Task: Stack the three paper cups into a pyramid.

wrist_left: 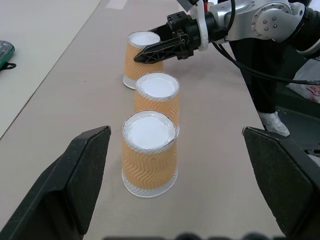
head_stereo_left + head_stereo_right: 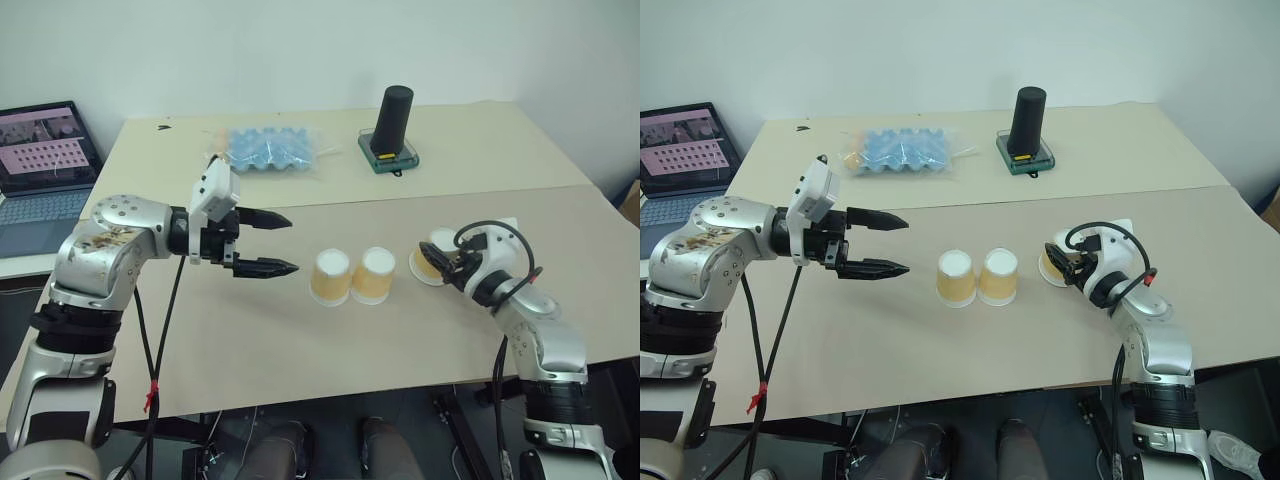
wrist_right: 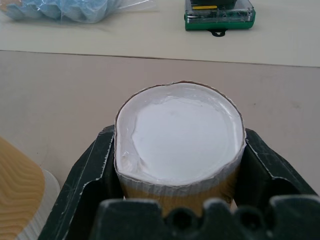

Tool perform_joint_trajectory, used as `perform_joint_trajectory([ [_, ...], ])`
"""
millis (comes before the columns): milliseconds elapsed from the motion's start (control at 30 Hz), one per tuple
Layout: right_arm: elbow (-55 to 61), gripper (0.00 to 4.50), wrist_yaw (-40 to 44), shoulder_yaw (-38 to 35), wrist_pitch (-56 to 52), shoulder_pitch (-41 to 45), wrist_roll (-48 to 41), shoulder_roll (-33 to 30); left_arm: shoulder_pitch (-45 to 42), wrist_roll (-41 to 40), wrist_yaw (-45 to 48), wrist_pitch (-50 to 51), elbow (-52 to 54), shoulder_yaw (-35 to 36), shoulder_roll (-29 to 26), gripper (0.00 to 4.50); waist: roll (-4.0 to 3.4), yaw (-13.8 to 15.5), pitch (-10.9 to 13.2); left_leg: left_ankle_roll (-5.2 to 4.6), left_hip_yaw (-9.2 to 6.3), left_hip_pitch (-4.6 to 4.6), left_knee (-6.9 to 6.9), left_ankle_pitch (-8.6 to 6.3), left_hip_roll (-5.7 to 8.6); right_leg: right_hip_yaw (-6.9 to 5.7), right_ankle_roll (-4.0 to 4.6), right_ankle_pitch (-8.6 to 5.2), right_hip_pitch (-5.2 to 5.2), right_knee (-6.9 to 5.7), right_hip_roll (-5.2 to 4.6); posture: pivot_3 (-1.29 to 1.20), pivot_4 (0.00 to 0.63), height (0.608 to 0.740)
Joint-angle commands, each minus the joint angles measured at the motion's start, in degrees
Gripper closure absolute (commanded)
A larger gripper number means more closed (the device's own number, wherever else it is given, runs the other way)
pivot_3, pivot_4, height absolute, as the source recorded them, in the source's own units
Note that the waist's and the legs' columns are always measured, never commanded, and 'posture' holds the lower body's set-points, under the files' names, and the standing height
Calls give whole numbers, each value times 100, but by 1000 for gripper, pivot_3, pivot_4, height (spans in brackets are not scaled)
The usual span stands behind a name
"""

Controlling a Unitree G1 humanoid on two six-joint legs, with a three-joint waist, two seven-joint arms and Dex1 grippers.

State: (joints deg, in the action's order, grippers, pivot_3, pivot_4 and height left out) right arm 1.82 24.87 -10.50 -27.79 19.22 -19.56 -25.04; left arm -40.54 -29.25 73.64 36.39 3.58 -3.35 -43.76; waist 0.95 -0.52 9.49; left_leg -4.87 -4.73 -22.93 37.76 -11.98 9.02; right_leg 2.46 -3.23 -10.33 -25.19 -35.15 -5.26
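Note:
The third paper cup, now upside down beside the pair, will be let go by my right gripper on top of the two (image 2: 355,263) touching cups, so that it straddles both of their tops.
Two paper cups (image 2: 331,277) (image 2: 373,275) stand upside down, side by side and touching, in the middle of the tan table (image 2: 250,340). The third paper cup (image 2: 440,242) stands upside down a little to their right. My right gripper (image 2: 445,262) is shut on it; in the right wrist view its black fingers (image 3: 92,175) press both sides of the cup (image 3: 177,135). My left gripper (image 2: 293,243) hovers to the left of the pair, pointing toward them, open and empty. No cup rests on another.
At the back of the table stand a black cylinder on a green base (image 2: 392,125) and a blue egg tray in clear plastic (image 2: 272,148). A laptop (image 2: 45,160) sits off the table's left side. A wide stretch of open table lies between the cups and the front edge.

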Motion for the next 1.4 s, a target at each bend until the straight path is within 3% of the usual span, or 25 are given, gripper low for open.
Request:
perform_joint_trajectory([
  [33,412,1977,22,-64,57,182,-48,-86,8,15,-21,-134,117,89,-64,0,0,-3,0,-2,0,0,0,-1,0,0,0,0,0,0,0,0,150,740],
  [333,1425,1977,694,-279,-795,835,-901,-907,317,128,-80,-352,98,64,-61,0,-9,-15,6,-13,0,-3,0,-8,0,0,0,0,-3,1,-2,0,150,740],
  [600,1666,1977,1197,40,-1547,1735,-1729,-1071,424,94,-210,-376,215,114,-37,0,-10,-24,6,-21,0,-12,0,-12,0,1,0,0,1,3,-6,0,150,740],
  [1000,1582,1977,1806,1227,-1892,1895,-1647,-966,532,94,-300,-420,342,154,-104,0,-9,-8,7,-19,-1,-31,2,-11,4,-4,1,1,-8,6,-9,0,150,740],
  [1400,1637,1977,1781,1480,-1874,1740,-1421,-1004,509,115,-311,-491,282,122,-97,0,-10,-15,7,-17,-1,-30,1,-10,1,-3,1,1,-9,3,-5,0,150,740],
])
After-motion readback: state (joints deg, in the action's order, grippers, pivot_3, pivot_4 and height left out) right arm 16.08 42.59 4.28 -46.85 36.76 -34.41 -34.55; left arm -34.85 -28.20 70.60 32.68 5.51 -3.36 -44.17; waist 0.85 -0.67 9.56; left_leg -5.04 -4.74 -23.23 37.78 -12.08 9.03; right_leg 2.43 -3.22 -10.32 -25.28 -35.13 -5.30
